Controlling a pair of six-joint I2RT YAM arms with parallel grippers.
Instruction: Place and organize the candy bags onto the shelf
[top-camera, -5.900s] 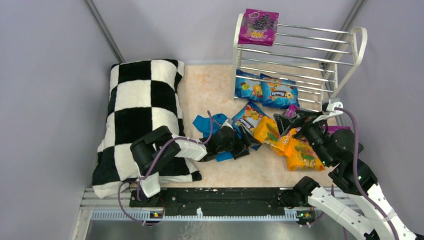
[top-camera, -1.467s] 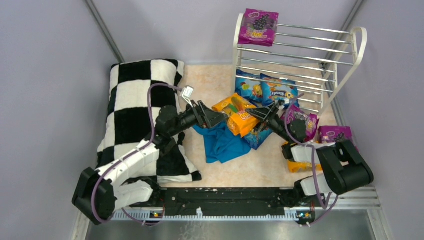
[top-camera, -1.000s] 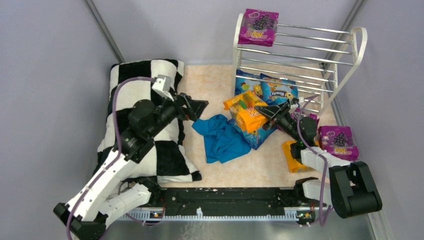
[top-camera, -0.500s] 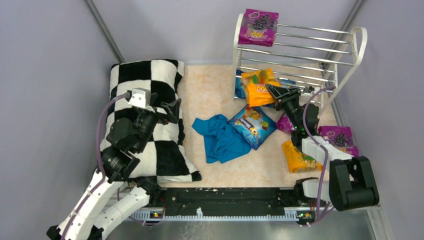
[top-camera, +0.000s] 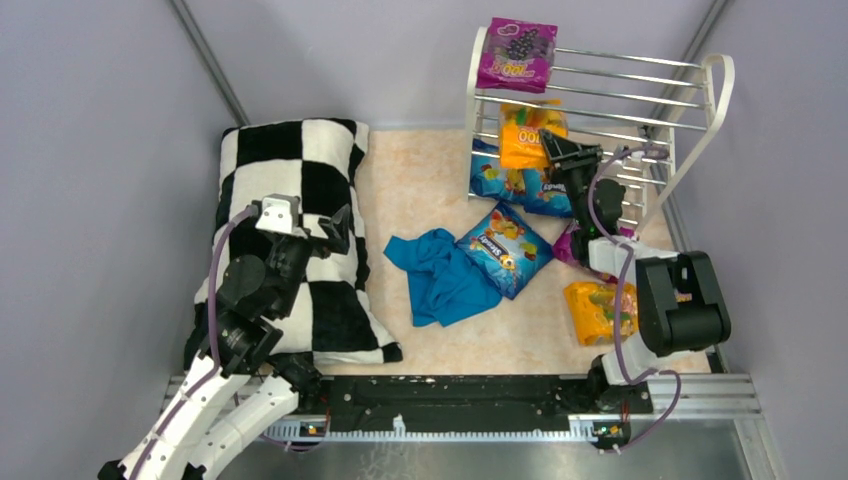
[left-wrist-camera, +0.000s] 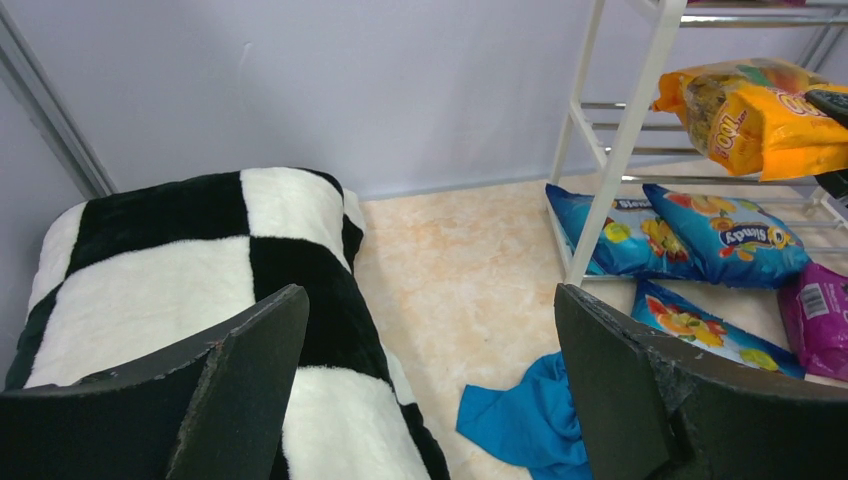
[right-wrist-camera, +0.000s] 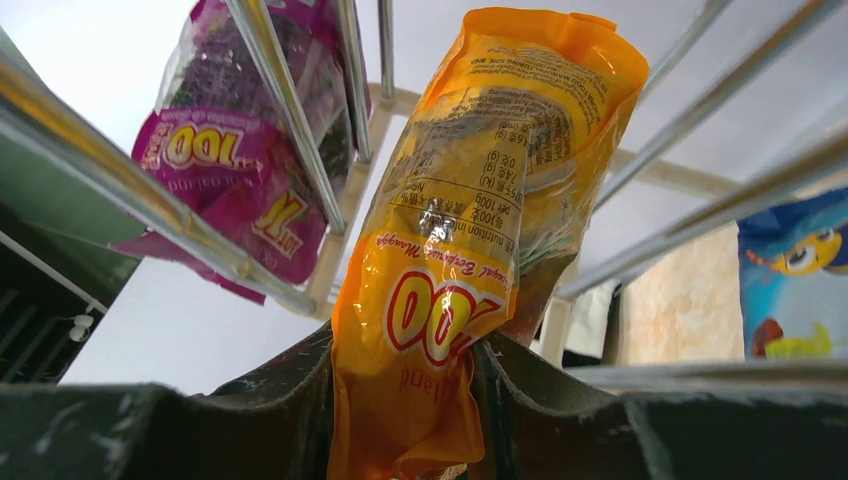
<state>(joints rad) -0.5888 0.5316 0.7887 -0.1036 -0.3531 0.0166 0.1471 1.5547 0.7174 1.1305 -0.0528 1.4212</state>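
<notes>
I can see the held orange bag is short of the shelf's white end, so I should open my right gripper, nudge the bag over, and take the bag's front edge (top-camera: 521, 164).
My right gripper (top-camera: 553, 150) is shut on an orange candy bag (top-camera: 520, 135), holding it among the middle rods of the white shelf (top-camera: 715, 90). In the right wrist view the orange bag (right-wrist-camera: 480, 220) stands pinched between my fingers, with shelf rods (right-wrist-camera: 290, 110) around it. A purple bag (top-camera: 517, 52) lies on the top tier. Two blue bags (top-camera: 520, 185) rest at the bottom. On the floor lie a blue bag (top-camera: 505, 250), an orange bag (top-camera: 598, 310) and a partly hidden purple bag (top-camera: 572, 245). My left gripper (top-camera: 335, 225) hangs open over the pillow, holding nothing.
A black-and-white checkered pillow (top-camera: 280, 200) fills the left side. A teal-blue cloth (top-camera: 440, 280) lies crumpled mid-floor beside the blue bag. Grey walls close in on both sides, and the shelf stands against the back right corner.
My right gripper has carried the orange bag back and up into the shelf's middle tier. The left arm has risen and drawn well back over the pillow, still open.
</notes>
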